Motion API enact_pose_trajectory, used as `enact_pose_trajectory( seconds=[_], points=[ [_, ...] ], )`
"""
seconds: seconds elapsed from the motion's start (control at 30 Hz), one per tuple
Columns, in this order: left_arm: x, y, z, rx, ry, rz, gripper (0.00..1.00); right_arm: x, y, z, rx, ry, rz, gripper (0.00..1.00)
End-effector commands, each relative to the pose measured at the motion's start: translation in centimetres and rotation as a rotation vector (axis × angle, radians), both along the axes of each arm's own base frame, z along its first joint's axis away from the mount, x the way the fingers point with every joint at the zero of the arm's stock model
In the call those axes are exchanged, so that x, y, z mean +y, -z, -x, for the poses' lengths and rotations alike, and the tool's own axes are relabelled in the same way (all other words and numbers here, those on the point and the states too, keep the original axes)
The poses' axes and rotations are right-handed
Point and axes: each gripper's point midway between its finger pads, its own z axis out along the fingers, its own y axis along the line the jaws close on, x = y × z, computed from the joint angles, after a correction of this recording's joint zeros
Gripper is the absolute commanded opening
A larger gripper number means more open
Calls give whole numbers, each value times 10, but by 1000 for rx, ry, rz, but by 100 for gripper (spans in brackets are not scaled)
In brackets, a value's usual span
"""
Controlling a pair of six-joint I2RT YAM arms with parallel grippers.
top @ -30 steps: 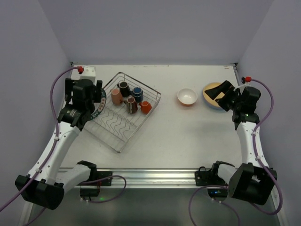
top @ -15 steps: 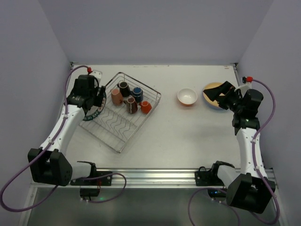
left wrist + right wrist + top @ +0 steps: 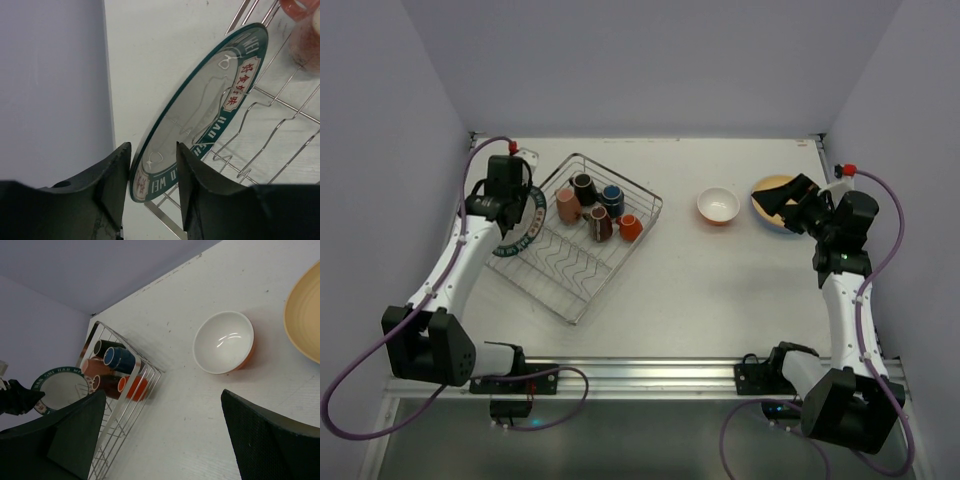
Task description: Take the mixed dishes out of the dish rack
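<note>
My right gripper should hold the pattern-rimmed white plate at the rim's mug side (image 3: 541,217) (image 3: 90,383), across from my left gripper.
The dish rack (image 3: 575,290) stands at the left, with a pattern-rimmed white plate (image 3: 520,228) leaning at its left edge. My left gripper (image 3: 508,205) straddles that plate's (image 3: 200,105) near rim, jaws narrowed. One finger (image 3: 117,170) touches the back of the rim; the other lies over the plate's face, and a firm clamp does not show. Black (image 3: 583,184), blue-lined (image 3: 612,195) and pink (image 3: 567,205) mugs lie in the rack with brown and orange ones. My right gripper (image 3: 790,198) hangs wide open over the yellow plate (image 3: 765,188), holding nothing.
The orange bowl (image 3: 718,206), white inside, sits upright on the table left of the yellow plate. The left wall (image 3: 50,90) is close beside my left gripper. The rack's wavy floor wires (image 3: 260,150) run under the leaning plate. A metal rail (image 3: 640,375) lines the near edge.
My left arm has come down at the rack's left edge, and its jaws have narrowed round the patterned plate's rim. The right arm has shifted only slightly and stays open.
</note>
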Motion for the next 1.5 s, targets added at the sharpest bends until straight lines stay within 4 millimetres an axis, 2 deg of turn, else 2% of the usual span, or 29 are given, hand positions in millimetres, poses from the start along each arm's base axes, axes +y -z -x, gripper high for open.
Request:
enact_pose_trajectory(
  seconds=[0.0,0.17,0.33,0.4,0.57,0.83,1.0,1.07,1.3,1.4,1.47],
  points=[
    [9,-14,-11,-21,2,-57,42,4,-12,2,-53,-23,0,99],
    [18,-21,-14,-35,-26,-114,28,5,-13,3,-59,-25,2,99],
    [27,-35,-16,-73,-67,-159,3,5,-13,4,-59,-25,-2,99],
    [26,-40,-15,-88,-66,-161,0,4,-13,3,-59,-23,-5,99],
    [31,-53,-15,-136,-76,-241,0,4,-11,2,-53,-18,-9,99],
    [31,-98,-10,-248,-72,-370,0,5,-13,3,-59,-24,-13,99],
    [16,-131,-4,-330,-47,-364,0,5,-12,3,-56,-20,-12,99],
    [9,-137,-3,-347,-31,-356,0,5,-13,2,-56,-20,-13,99],
    [-13,-150,5,-414,4,-237,0,4,-12,2,-56,-14,-9,99],
    [-27,-156,9,-466,5,-83,0,9,-10,5,-51,-47,-18,99],
    [-44,-158,12,-508,44,60,0,15,-18,6,-93,-89,-23,99]
  ],
)
